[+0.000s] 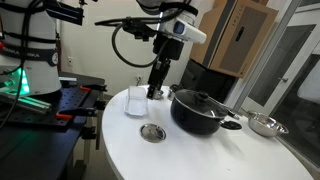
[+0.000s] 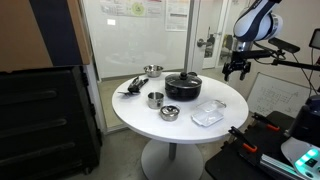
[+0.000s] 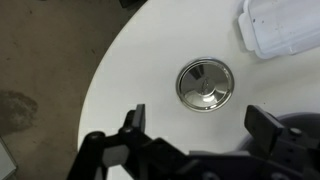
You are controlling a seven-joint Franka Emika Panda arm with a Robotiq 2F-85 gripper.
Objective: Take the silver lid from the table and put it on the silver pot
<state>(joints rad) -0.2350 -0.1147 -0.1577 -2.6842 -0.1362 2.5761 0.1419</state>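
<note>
The silver lid's centre knob (image 1: pixel 152 131) (image 3: pixel 205 85) stands up from the flat lid, so my gripper goes down to it next and closes there.
The silver lid (image 3: pixel 205 84) is a small shiny round disc with a centre knob. It lies flat on the white round table (image 3: pixel 140 70), and it shows in both exterior views (image 1: pixel 152 132) (image 2: pixel 170 113). The small silver pot (image 2: pixel 155 99) stands open away from the lid, on the other side of the big black pot. My gripper (image 3: pixel 198 125) is open and empty. It hangs well above the table, with the lid just ahead of its fingertips in the wrist view. It also shows in both exterior views (image 1: pixel 157 92) (image 2: pixel 237 72).
A big black pot with a dark lid (image 1: pixel 195 110) (image 2: pixel 183 86) stands mid-table. A clear plastic container (image 1: pixel 137 100) (image 2: pixel 208 113) (image 3: pixel 282 25) lies near the lid. A silver bowl (image 1: pixel 265 125) (image 2: pixel 152 70) and a black utensil (image 2: pixel 130 88) sit on the far side.
</note>
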